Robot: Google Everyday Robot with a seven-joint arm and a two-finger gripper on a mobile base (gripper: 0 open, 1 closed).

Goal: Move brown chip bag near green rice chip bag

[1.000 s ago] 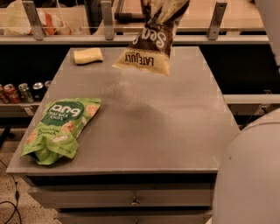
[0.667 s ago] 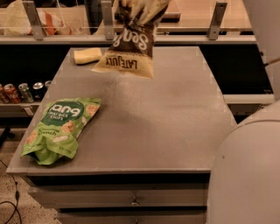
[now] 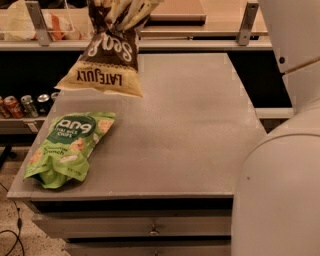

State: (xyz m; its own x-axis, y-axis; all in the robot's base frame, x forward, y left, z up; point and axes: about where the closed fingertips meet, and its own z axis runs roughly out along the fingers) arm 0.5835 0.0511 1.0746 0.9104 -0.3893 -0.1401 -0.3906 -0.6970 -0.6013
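Next, my gripper lets go of the brown chip bag on the grey table (image 3: 104, 94) behind the green rice chip bag. The brown bag now hangs above the table.
The brown chip bag (image 3: 109, 60) hangs upside down in the air above the table's far left part, with "LATE JULY" on its cream lower end. My gripper (image 3: 125, 11) is at the top of the view, shut on the bag's upper end. The green rice chip bag (image 3: 70, 147) lies flat on the grey table (image 3: 190, 135) at its front left corner, below and nearer than the hanging brown bag. The two bags are apart.
Several soda cans (image 3: 22, 105) stand on a lower shelf left of the table. A counter with metal posts (image 3: 245, 22) runs behind the table. My white arm body (image 3: 285, 165) fills the right side.
My gripper has carried the brown chip bag left and toward the green bag. The yellow block at the far left of the table no longer shows; the bag hangs in front of that spot.
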